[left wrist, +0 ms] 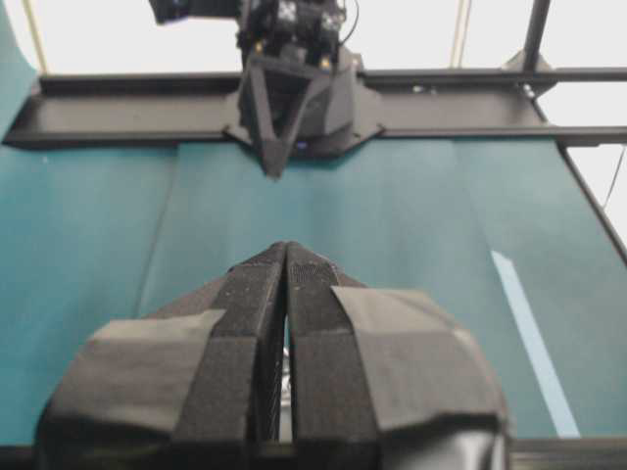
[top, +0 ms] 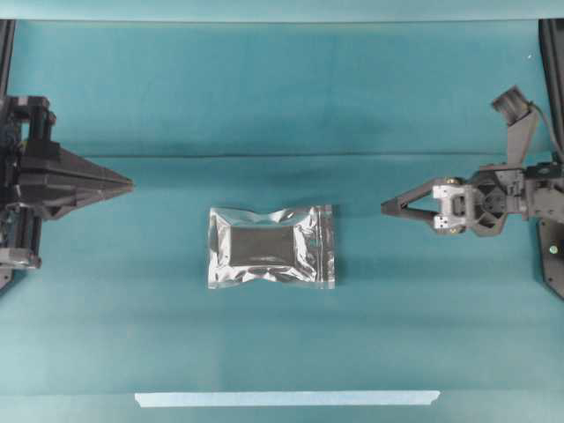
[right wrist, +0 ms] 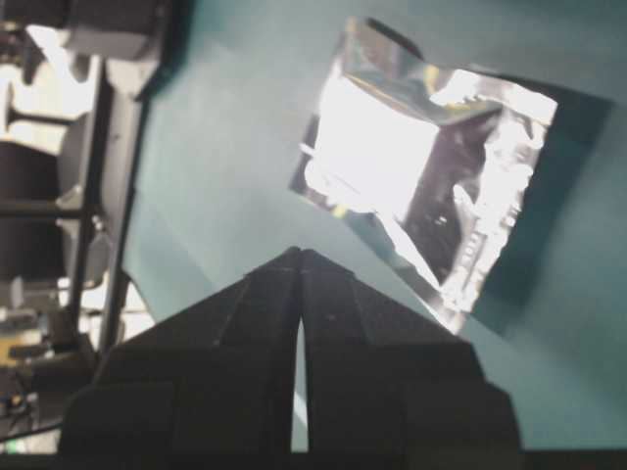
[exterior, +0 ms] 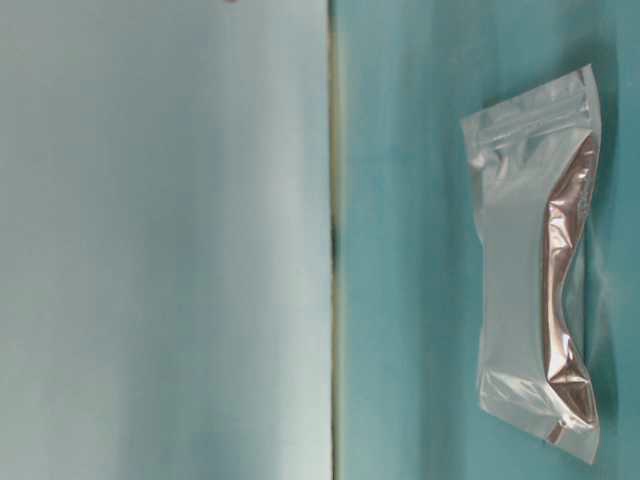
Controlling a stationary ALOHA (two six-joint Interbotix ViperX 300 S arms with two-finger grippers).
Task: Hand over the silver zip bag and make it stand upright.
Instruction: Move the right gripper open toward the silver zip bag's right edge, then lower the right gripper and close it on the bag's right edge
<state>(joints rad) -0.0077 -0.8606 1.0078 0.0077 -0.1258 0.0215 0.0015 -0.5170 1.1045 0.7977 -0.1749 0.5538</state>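
Next, my right gripper should go to the middle of the zip edge [top: 323,247] [right wrist: 501,209] on the silver zip bag and close there.
The silver zip bag [top: 271,247] lies flat on the teal table near the middle, its zip strip along the right short edge. It also shows in the table-level view [exterior: 540,270] and, glaring bright, in the right wrist view [right wrist: 421,215]. My left gripper [top: 129,184] sits at the far left, shut and empty, tips pointing right, well short of the bag. In its own view the left gripper [left wrist: 286,251] has its tips pressed together. My right gripper [top: 385,210] is shut and empty, a short way right of the bag's zip edge; its tips [right wrist: 300,255] meet to the right of the bag.
A thin pale-blue tape strip [top: 286,398] lies along the table's front edge. Black frame rails [top: 552,53] stand at both sides of the table. The opposite arm's base [left wrist: 289,88] faces the left wrist camera across the teal cloth.
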